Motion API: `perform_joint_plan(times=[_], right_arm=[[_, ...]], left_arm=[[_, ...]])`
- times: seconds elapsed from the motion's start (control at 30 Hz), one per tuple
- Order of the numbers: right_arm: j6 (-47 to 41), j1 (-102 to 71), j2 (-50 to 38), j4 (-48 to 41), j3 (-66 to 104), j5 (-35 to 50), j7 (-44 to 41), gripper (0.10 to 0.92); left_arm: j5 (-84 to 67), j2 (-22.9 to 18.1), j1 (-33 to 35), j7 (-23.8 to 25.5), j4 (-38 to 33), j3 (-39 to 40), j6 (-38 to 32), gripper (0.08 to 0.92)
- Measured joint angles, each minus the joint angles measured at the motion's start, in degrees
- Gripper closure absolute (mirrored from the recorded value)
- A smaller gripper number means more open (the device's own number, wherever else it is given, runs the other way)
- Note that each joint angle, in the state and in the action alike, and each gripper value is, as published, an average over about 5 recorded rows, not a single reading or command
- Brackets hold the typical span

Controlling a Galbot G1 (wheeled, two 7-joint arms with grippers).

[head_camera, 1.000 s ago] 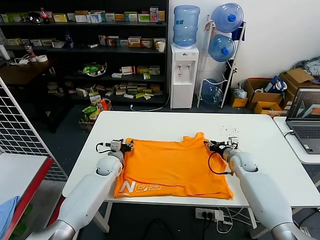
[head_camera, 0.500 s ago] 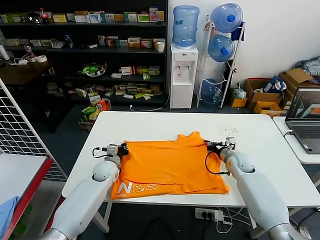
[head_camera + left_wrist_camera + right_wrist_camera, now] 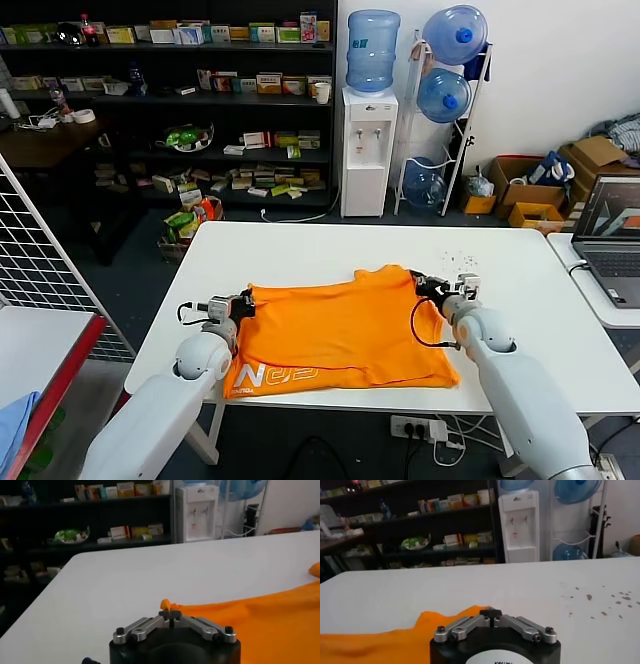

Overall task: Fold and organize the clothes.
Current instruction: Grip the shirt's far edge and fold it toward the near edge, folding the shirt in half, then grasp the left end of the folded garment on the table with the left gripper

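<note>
Next, my left gripper releases the orange T-shirt's far corner on its side edge [image 3: 238,360], at a spot that is just beyond the white lettering on the shirt.
The clothes are one bright orange T-shirt [image 3: 340,330] lying flat on the white table [image 3: 330,245], white lettering [image 3: 275,375] at its near left hem. My left gripper [image 3: 243,303] is shut on the shirt's far left corner; in the left wrist view a small nub of orange fabric [image 3: 166,604] sticks out between the closed fingertips of the left gripper [image 3: 170,614]. My right gripper [image 3: 421,284] is shut at the shirt's far right corner by the collar; in the right wrist view the right gripper [image 3: 490,614] sits closed at the edge of the orange cloth [image 3: 420,630].
A laptop [image 3: 610,240] sits on a side table at the right. Dark specks [image 3: 455,258] mark the table beyond the right gripper. A wire rack [image 3: 40,260] stands at the left. A water dispenser [image 3: 367,150] and shelves stand behind the table.
Both grippers closed on the shirt's far corners. The left arm drew back toward the left, and the shirt's far edge lifted and shifted slightly toward the left and the front.
</note>
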Motion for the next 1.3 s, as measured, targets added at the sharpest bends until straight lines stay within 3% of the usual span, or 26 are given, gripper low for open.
perform_joint_plan(times=[0.53,0.77,0.97,1.3], right_arm=[[-3.02,-23.53,-8.01,26.33,6.14,-1.04,8.73,0.902],[-3.86,-32.39,-8.82,32.99,7.83,-3.32,11.06,0.902],[-4.37,-36.16,-8.89,35.83,8.49,-4.96,12.67,0.856],[-3.91,-39.23,-8.98,39.48,9.30,-5.71,14.65,0.568]], left_arm=[[-2.63,10.43,12.56,-2.91,-19.62,-3.16,1.18,0.903],[-2.53,12.56,19.70,-4.66,-25.83,-3.82,1.38,0.902],[-0.60,12.23,23.47,-5.84,-27.39,-4.03,-0.45,0.764],[0.52,10.58,26.64,-7.00,-28.40,-5.32,-3.14,0.469]])
